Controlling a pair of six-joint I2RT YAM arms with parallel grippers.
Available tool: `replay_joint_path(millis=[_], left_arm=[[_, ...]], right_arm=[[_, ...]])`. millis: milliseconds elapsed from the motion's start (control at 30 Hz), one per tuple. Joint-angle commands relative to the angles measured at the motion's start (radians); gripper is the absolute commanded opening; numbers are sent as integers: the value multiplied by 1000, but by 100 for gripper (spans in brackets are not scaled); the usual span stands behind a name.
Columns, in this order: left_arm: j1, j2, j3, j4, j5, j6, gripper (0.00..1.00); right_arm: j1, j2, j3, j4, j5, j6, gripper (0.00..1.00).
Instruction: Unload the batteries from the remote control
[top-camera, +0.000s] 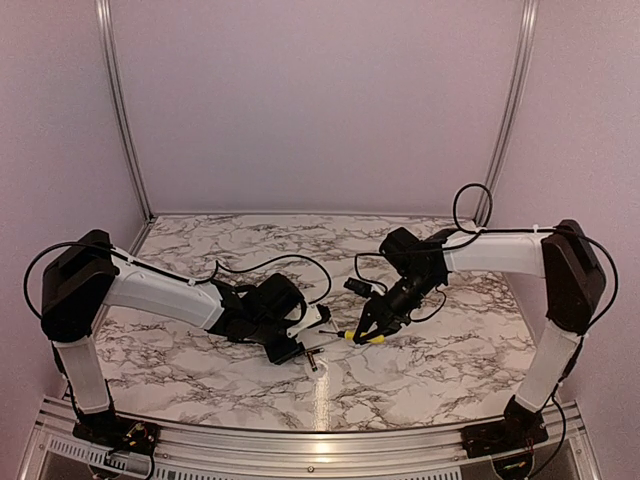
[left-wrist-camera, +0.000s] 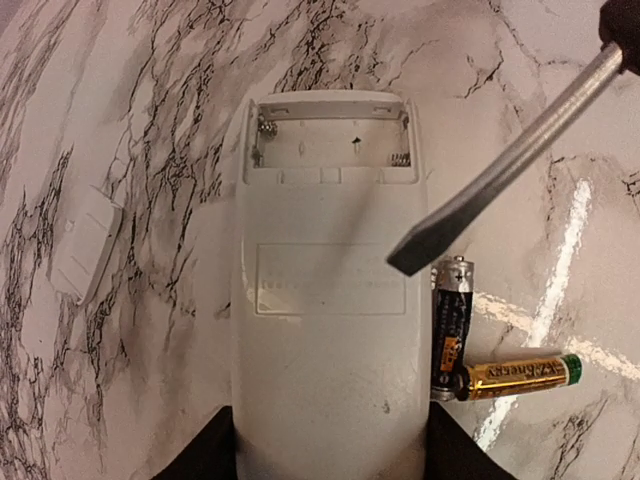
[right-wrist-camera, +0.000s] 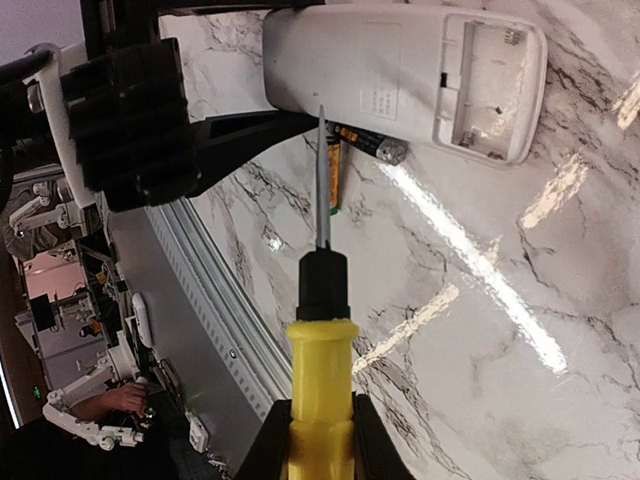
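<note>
My left gripper is going to put the white remote control down on the marble (top-camera: 223, 333) beneath the black wrist behind it.
The white remote control (left-wrist-camera: 320, 330) lies back-up on the marble, and my left gripper (left-wrist-camera: 330, 445) is shut on its near end, one black finger on each side. Its battery recess (left-wrist-camera: 330, 140) is uncovered and holds only springs. Both batteries lie on the table against the remote's right edge: a dark one (left-wrist-camera: 452, 325) and a gold one (left-wrist-camera: 515, 375). My right gripper (right-wrist-camera: 320, 430) is shut on the yellow-handled screwdriver (right-wrist-camera: 322, 370). The screwdriver's flat tip (left-wrist-camera: 420, 250) hovers over the remote's right side. The right wrist view shows the remote (right-wrist-camera: 370, 60) and the dark battery (right-wrist-camera: 368, 142).
A small white battery cover (left-wrist-camera: 85, 245) lies on the marble left of the remote. The table's metal front rail (right-wrist-camera: 215, 300) runs close below the remote. In the top view both arms meet mid-table, the remote (top-camera: 312, 320) beside the screwdriver (top-camera: 365, 337).
</note>
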Motion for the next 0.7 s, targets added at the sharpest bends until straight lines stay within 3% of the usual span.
replay_joint_path(millis=[0, 667], left_arm=[[1, 17, 23, 25, -4, -15, 0], [12, -34, -20, 8, -50, -43, 0]], right_arm=[[5, -26, -9, 27, -17, 0, 0], [3, -110, 23, 97, 173, 126, 0]])
